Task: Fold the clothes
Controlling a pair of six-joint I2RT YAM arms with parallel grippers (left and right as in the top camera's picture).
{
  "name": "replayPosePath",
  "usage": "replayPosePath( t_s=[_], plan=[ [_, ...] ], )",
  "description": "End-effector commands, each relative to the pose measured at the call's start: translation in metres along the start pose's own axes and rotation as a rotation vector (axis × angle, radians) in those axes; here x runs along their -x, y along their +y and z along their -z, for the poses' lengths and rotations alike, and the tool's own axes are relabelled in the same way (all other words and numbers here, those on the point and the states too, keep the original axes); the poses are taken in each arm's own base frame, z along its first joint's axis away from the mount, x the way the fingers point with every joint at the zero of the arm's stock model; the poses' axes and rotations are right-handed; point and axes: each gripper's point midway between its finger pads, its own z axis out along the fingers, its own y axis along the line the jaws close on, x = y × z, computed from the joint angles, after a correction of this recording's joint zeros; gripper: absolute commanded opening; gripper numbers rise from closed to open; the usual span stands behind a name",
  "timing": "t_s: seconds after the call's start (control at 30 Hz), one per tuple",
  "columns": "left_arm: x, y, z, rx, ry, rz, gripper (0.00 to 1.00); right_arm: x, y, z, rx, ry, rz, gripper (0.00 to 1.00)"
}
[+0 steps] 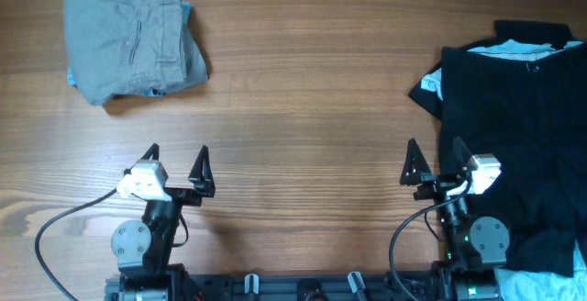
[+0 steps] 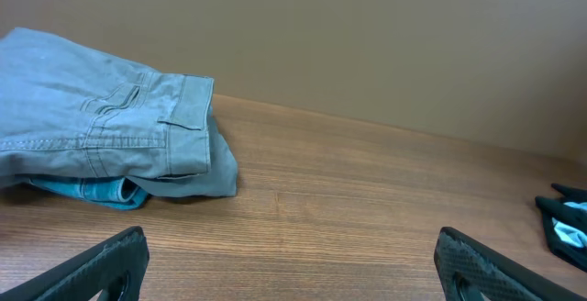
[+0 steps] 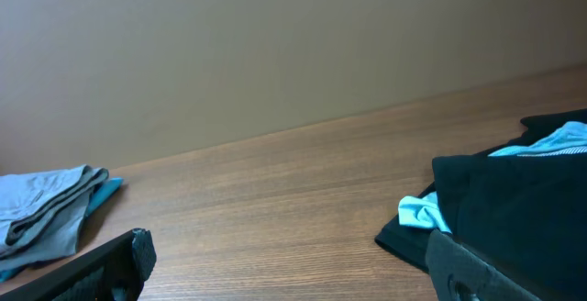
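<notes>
Next, my right gripper goes next to the black shorts' side edge (image 1: pixel 448 89) (image 3: pixel 447 207) beside the pale blue cloth, near the waistband, and closes there.
Large black shorts (image 1: pixel 514 145) lie spread at the table's right side, pale waistband and button at the far end; they also show in the right wrist view (image 3: pixel 523 209). A pale blue cloth (image 1: pixel 429 84) peeks out at their left edge and shows in the right wrist view (image 3: pixel 420 213). Folded grey shorts (image 1: pixel 133 46) lie at the far left on a blue garment, also seen in the left wrist view (image 2: pixel 101 117). My left gripper (image 1: pixel 176 165) is open and empty over bare wood. My right gripper (image 1: pixel 433 161) is open and empty, its right finger at the black shorts' left edge.
The wooden table (image 1: pixel 303 99) runs between the two piles. A plain beige wall (image 2: pixel 367 35) stands behind the far edge. The arm bases and cables (image 1: pixel 64 223) sit at the near edge.
</notes>
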Motion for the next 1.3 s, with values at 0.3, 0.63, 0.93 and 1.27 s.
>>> replayPosePath(
  t_s=[0.3,0.63,0.93,1.27],
  plan=[
    [-0.0029,-0.0021,-0.0004,-0.013,0.004,0.008,1.00,0.0000,0.0007,0.0000,0.006,0.000,-0.007,1.00],
    [-0.0029,-0.0021,-0.0004,-0.014,0.004,0.008,1.00,0.0000,0.0008,0.0000,0.007,0.000,-0.007,1.00],
    [-0.0029,-0.0021,-0.0004,-0.014,0.004,0.008,1.00,0.0000,0.0007,0.0000,0.006,0.000,-0.007,1.00],
    [-0.0028,-0.0022,-0.0004,-0.014,0.003,0.009,1.00,0.0012,-0.0043,0.0000,-0.023,-0.007,-0.004,1.00]
  ],
)
